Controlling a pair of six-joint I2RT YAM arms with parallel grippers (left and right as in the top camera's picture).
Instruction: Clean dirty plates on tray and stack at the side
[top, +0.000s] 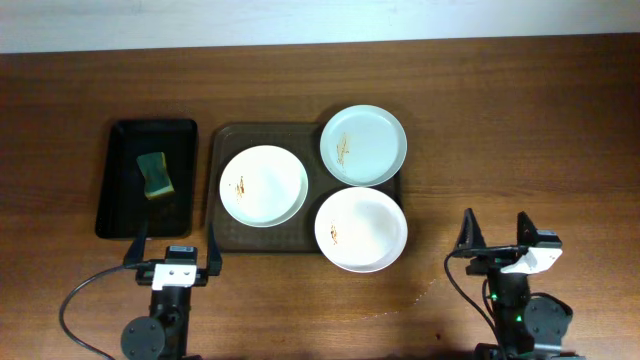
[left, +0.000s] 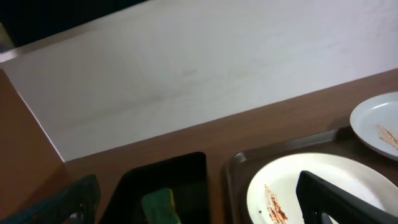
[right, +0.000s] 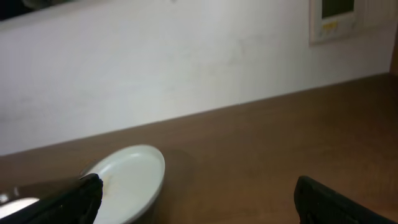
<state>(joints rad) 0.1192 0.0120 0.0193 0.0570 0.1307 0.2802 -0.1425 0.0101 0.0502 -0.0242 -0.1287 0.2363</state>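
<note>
My left gripper will close on the middle of the green top (top: 154, 174) (left: 159, 208) of the green and yellow sponge in the black tray.
Three white plates with brown smears sit on the brown tray (top: 222, 140): a left plate (top: 263, 186), a back right plate (top: 363, 145) and a front right plate (top: 361, 229) that overhangs the tray's front rim. My left gripper (top: 172, 246) is open and empty, near the table's front, in front of the black tray. My right gripper (top: 496, 232) is open and empty at the front right, apart from the plates. The left wrist view shows the left plate (left: 286, 186) and the back right plate (left: 379, 121). The right wrist view shows two plates (right: 127, 180).
A smaller black tray (top: 115, 205) stands left of the brown tray and holds a green and yellow sponge (top: 155, 176), also in the left wrist view (left: 158, 205). A white wall runs along the table's back edge. Bare wood lies right of the brown tray.
</note>
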